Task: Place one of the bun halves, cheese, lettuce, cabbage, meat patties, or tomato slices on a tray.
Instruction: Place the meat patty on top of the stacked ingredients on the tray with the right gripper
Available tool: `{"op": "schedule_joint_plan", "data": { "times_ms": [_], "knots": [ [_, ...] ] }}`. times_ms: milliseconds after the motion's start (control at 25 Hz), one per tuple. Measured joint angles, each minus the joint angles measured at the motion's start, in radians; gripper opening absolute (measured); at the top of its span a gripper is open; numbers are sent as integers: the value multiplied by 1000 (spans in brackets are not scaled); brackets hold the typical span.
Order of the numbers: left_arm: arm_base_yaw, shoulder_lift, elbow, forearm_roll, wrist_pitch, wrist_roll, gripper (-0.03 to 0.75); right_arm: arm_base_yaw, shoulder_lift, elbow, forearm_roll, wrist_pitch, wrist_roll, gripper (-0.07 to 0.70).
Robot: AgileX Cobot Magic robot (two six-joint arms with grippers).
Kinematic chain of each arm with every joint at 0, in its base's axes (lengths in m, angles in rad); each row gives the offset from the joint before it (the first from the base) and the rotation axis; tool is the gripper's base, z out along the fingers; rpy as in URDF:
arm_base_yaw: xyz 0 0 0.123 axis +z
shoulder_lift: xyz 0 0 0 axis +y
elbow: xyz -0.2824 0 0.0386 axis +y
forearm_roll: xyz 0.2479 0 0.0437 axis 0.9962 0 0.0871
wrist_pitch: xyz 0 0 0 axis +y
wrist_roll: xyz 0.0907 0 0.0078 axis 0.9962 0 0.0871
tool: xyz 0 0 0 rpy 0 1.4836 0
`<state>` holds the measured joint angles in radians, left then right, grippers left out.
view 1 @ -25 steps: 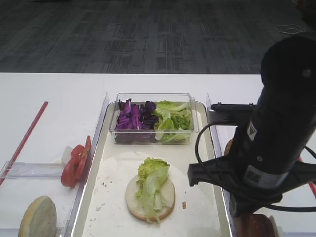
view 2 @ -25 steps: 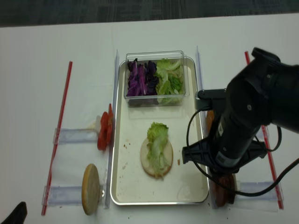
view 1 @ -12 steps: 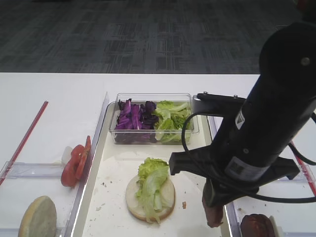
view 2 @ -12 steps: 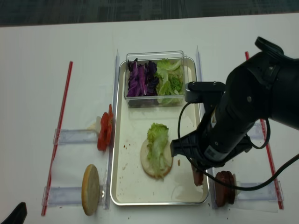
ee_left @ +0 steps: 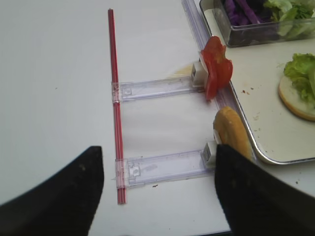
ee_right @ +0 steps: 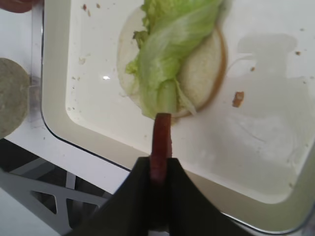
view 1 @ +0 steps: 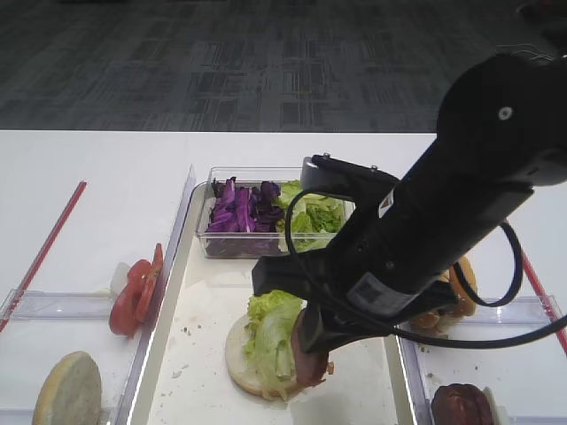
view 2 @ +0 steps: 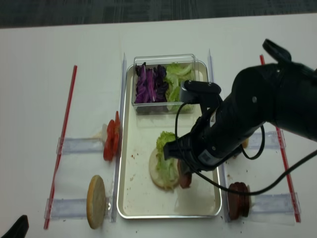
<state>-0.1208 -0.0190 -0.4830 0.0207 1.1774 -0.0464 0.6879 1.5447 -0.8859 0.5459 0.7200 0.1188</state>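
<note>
Next, my right gripper lets go of the meat patty on the lettuce covering the pale bun half [view 2: 162,161] [ee_right: 147,60].
My right gripper [ee_right: 160,164] is shut on a reddish-brown meat patty [ee_right: 160,135], held on edge. The patty [view 2: 184,177] hangs low over the tray [view 2: 124,163], at the right edge of a pale bun half [view 2: 157,174] topped with lettuce [view 2: 166,144]. The wrist view shows the patty's tip at the lettuce [ee_right: 172,44] end. A clear tub at the tray's far end holds purple cabbage [view 1: 239,208] and more lettuce [view 1: 310,212]. Left of the tray stand tomato slices [ee_left: 216,69] and another bun half [ee_left: 230,132]. My left gripper [ee_left: 157,196] is open over the bare table, holding nothing.
Clear plastic holders [ee_left: 162,167] and a red strip [ee_left: 114,98] lie left of the tray. On the right side, another patty [view 2: 237,201] stands in a holder and a bun top [view 1: 456,288] shows behind my right arm. A second red strip [view 2: 282,153] runs along there.
My right arm has swung left from the right-hand holder, carrying the patty over the tray rim to the edge of the lettuce-topped bun. The left gripper has not visibly moved.
</note>
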Motion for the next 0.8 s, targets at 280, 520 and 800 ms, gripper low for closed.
{"op": "schedule_joint_plan", "data": {
  "times_ms": [280,520,800],
  "knots": [
    [0,0,0,0,0,0,456,-25,97,-2,288,-57,-274,97],
    [0,0,0,0,0,0,456,-130,172,-2,620,18,-592,97],
    [0,0,0,0,0,0,456,-208,257,-3,820,129,-805,97]
  ]
}}
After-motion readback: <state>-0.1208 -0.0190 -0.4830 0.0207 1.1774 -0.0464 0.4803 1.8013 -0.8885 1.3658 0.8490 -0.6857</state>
